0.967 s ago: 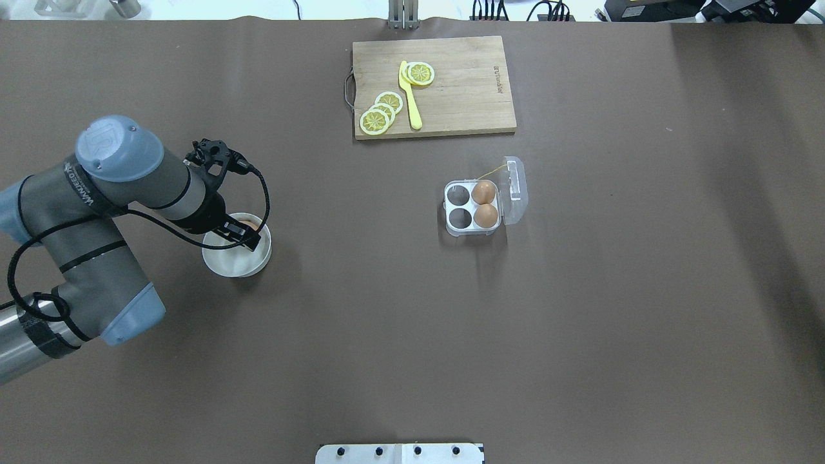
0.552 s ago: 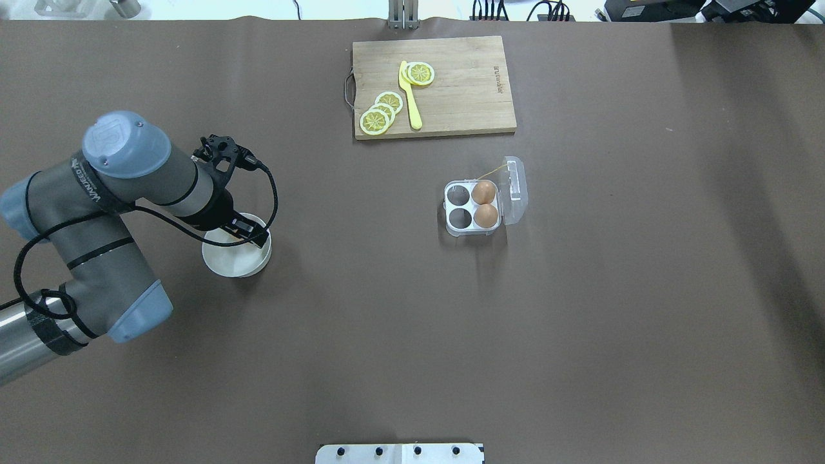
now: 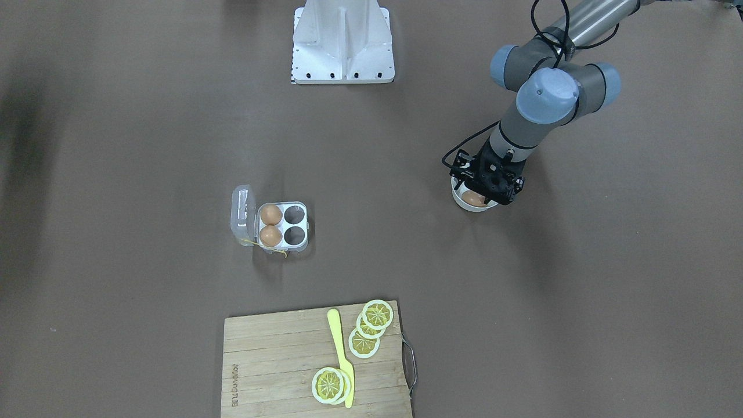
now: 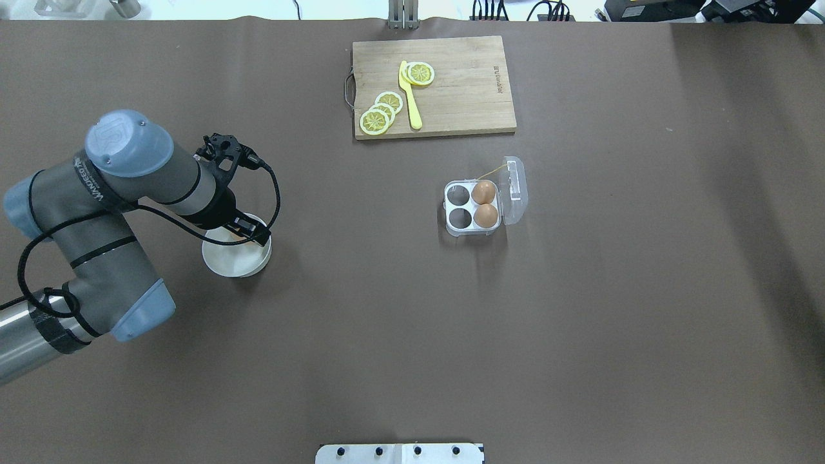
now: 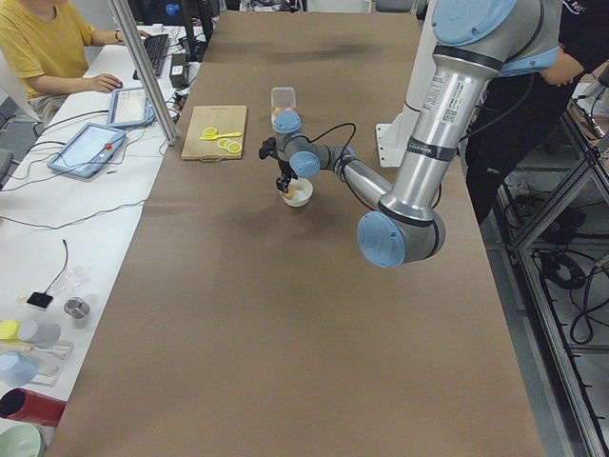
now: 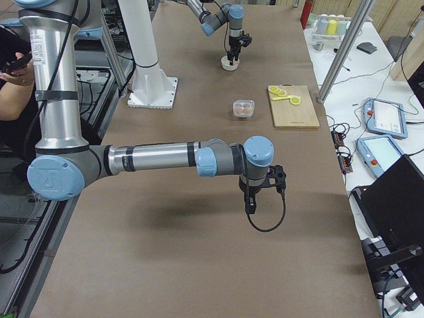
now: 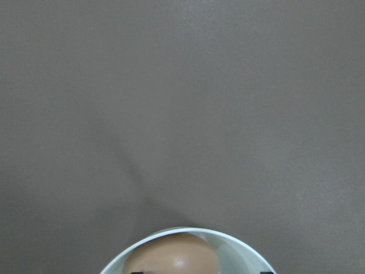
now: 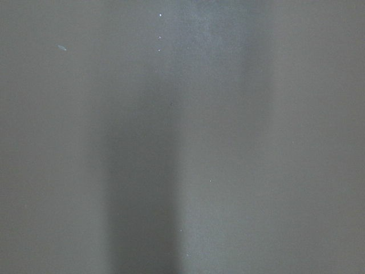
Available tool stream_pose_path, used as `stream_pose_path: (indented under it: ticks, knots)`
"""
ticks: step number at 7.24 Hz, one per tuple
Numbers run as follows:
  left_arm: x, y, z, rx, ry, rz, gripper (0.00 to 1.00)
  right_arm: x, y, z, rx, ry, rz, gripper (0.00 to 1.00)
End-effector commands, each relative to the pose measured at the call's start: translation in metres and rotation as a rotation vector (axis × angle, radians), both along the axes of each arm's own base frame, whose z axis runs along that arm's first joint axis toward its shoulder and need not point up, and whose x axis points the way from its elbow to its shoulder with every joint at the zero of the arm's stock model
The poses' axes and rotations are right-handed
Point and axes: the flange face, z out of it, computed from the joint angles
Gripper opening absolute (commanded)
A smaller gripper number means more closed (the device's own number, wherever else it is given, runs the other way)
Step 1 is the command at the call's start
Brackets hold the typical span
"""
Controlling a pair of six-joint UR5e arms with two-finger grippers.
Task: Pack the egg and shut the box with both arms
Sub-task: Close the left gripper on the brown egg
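A finger of my left gripper is over the egg's end, so I should stay open, center the fingers over the egg and then close around its middle (image 7: 174, 254).
The egg (image 7: 172, 257), tan-brown, lies in a round white bowl (image 4: 222, 265) on the left part of the table. My left gripper (image 4: 245, 231) is lowered into the bowl, open, with one black fingertip over the egg's end and the other off the egg, near the bowl's rim; the egg (image 3: 475, 200) peeks out beneath the gripper. The box (image 4: 474, 222) is a clear four-cell carton near the table's middle. Its lid (image 4: 514, 190) is swung open to the right. It holds two brown eggs (image 4: 485, 203) in the right-hand cells; the left-hand cells are bare. My right gripper (image 6: 250, 205) hovers over bare table, and I cannot tell its state.
A wooden cutting board (image 4: 464, 96) with lemon slices and a yellow knife (image 4: 410, 96) lies at the far side. The white robot base (image 4: 399, 453) is at the near edge. A person (image 5: 48, 48) sits at a side desk with tablets.
My left arm has shifted slightly toward the far side. The gripper now covers more of the egg in the bowl. The box has not moved.
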Motion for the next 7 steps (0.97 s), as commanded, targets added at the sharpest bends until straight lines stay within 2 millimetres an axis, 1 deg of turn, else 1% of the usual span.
stream_pose_path:
  ticks: [1, 4, 5, 7]
  knots:
    - [0.0012, -0.0014, 0.0012, 0.015, -0.001, 0.007, 0.75, 0.0, 0.0, -0.0007, 0.001, 0.0, 0.0, 1.0]
    - [0.0029, 0.0004, 0.0031, 0.029, 0.009, 0.007, 0.74, 0.0, -0.0007, -0.0008, 0.002, 0.0, 0.0, 1.0]
    - [0.0037, 0.001, 0.0083, 0.035, 0.016, 0.009, 0.73, 0.0, -0.0007, -0.0008, 0.002, 0.0, 0.0, 1.0]
    - [0.004, 0.0033, 0.011, 0.038, 0.019, 0.013, 0.71, 0.0, 0.0, -0.0007, 0.001, 0.0, 0.0, 1.0]
